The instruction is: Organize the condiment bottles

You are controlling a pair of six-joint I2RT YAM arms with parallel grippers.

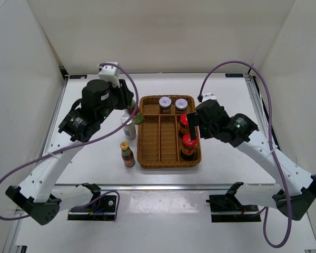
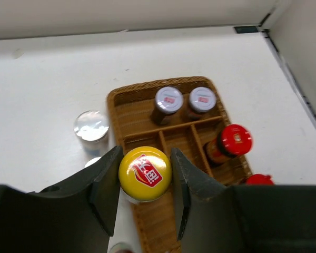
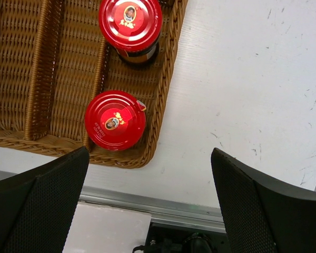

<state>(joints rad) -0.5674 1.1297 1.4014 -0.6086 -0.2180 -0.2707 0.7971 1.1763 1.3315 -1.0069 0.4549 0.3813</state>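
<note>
Next, I let go of the green-labelled bottle with my left gripper in the tray's middle compartment (image 1: pixel 169 132) (image 2: pixel 186 149), next to the farther red-lidded jar.
My left gripper (image 2: pixel 145 176) is shut on the yellow cap of a green-labelled bottle (image 2: pixel 145 173), at the left rim of the wicker tray (image 1: pixel 168 161); it also shows in the top view (image 1: pixel 137 117). A second yellow-capped bottle (image 1: pixel 127 154) stands on the table left of the tray. A silver-capped white shaker (image 2: pixel 91 126) stands by the tray's left side, another partly hidden beside it. Two grey-lidded jars (image 1: pixel 165 103) (image 1: pixel 181 104) sit in the tray's back compartment. Two red-lidded jars (image 3: pixel 130 21) (image 3: pixel 115 120) stand in the right compartment. My right gripper (image 3: pixel 152 197) is open and empty, just right of them.
The tray's two long left and middle compartments (image 1: pixel 159 138) hold nothing. White walls enclose the table on three sides. A metal rail (image 3: pixel 200 211) runs along the table's near edge, below the tray.
</note>
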